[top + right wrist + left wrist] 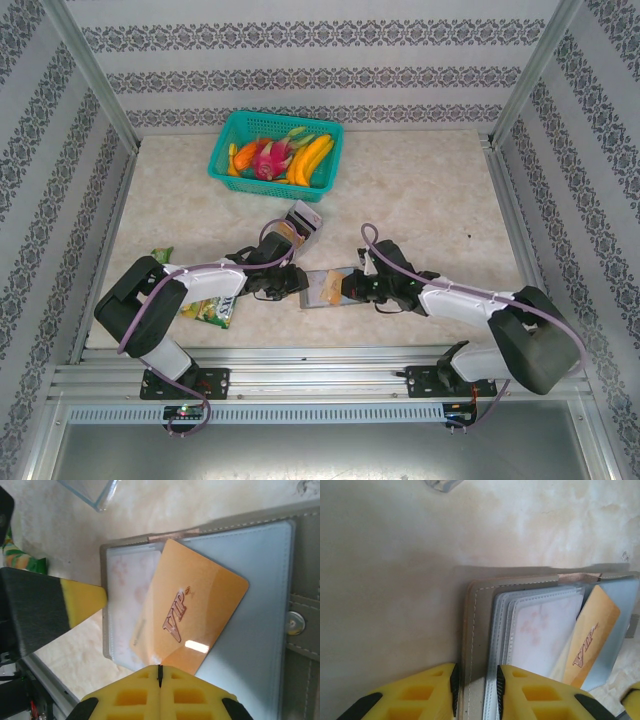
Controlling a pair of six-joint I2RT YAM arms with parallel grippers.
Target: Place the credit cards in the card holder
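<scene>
The VIP card lies at a slant across the clear pocket's opening, so my right gripper should grip the card's loose edge (222,628) and straighten it before pushing it in deeper.
The grey card holder (312,278) lies open on the table between my two grippers. My left gripper (293,283) is closed on its left border: in the left wrist view the jaws (477,685) flank the stitched grey cover (477,630), one pad on the table side and the other against the clear sleeves. A tan-orange credit card (200,605) marked VIP lies slanted across the sleeves, its left part under a translucent pocket. My right gripper (160,669) is shut on that card's near corner. The same card (592,630) shows at the right of the left wrist view.
A small clear plastic box (303,220) stands just behind the card holder. A green-yellow snack packet (210,310) lies by the left arm. At the back is a teal basket (222,158) of toy fruit. Metal frame posts border the table.
</scene>
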